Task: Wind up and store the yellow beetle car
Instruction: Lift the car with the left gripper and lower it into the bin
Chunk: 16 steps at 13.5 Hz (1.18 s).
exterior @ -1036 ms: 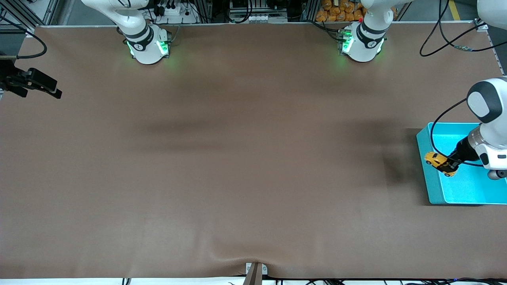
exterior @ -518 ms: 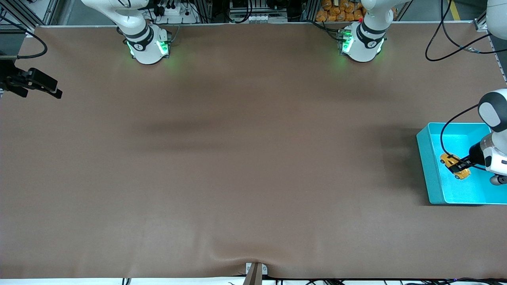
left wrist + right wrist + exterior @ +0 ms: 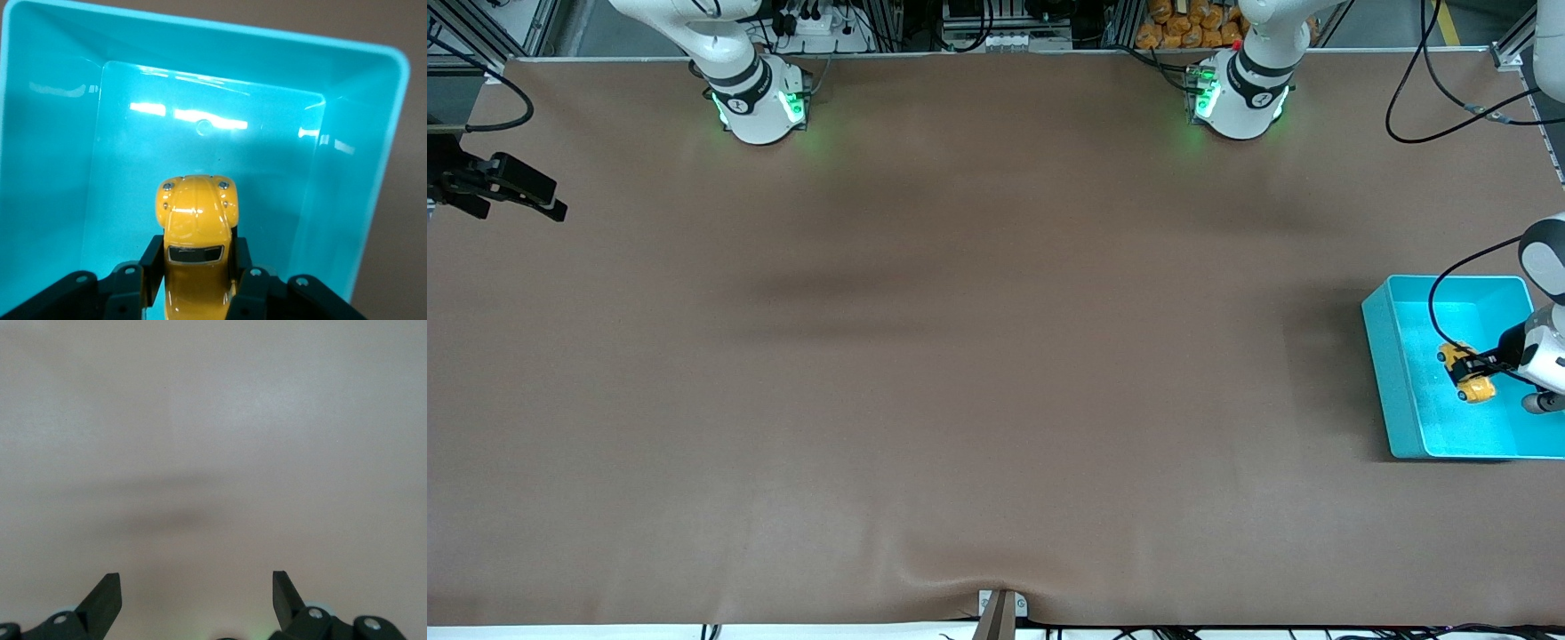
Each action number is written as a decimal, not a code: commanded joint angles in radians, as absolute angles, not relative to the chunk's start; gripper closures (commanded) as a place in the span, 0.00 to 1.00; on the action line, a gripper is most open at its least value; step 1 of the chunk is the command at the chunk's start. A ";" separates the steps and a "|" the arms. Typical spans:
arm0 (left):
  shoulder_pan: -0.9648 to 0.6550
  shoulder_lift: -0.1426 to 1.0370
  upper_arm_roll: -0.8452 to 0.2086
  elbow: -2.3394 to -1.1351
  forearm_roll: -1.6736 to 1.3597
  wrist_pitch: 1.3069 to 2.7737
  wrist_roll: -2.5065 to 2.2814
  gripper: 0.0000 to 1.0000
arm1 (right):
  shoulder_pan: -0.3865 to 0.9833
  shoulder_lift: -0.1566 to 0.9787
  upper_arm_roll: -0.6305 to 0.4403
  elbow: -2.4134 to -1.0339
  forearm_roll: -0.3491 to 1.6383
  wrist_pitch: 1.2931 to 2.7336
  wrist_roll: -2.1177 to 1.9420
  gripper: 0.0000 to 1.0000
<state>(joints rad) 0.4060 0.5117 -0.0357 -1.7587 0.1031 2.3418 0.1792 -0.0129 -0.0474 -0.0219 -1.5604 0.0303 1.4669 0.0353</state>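
Note:
I need to set the yellow beetle car, still hanging over the bin's inside, down with my left gripper on the turquoise bin's bottom around its middle (image 3: 1453,373) (image 3: 169,219).
The yellow beetle car (image 3: 1465,374) is a tiny rounded toy with dark windows. It hangs over the inside of the turquoise bin (image 3: 1376,356) at the left arm's end of the table. My left gripper (image 3: 1474,366) is shut on its sides. In the left wrist view the car (image 3: 195,210) hangs level with its nose toward the bin's far wall, and black fingers (image 3: 152,263) press on both flanks of it, with my left gripper (image 3: 195,260) centred over the bin. My right gripper (image 3: 551,206) waits open over the right arm's end of the table, with nothing between its fingers (image 3: 107,597).
The brown mat (image 3: 978,356) covers the whole table. Both arm bases (image 3: 760,107) stand along the edge farthest from the front camera. A small metal bracket (image 3: 1000,609) sits at the nearest edge. Loose black cables (image 3: 1449,107) lie near the left arm's corner.
My left gripper has carried the car from over the bin's wall to over the bin's middle, toward the left arm's end. The right arm has not moved.

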 commanded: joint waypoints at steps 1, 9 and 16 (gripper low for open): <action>0.451 0.567 -0.048 -1.695 0.120 2.318 0.270 1.00 | -0.021 -0.038 -0.014 -1.537 0.029 1.453 0.043 0.00; 0.477 0.638 -0.048 -1.690 0.123 2.348 0.301 1.00 | -0.023 -0.038 -0.014 -1.537 0.028 1.453 0.043 0.00; 0.488 0.678 -0.046 -1.690 0.126 2.391 0.331 1.00 | -0.023 -0.038 -0.014 -1.536 0.025 1.456 0.043 0.00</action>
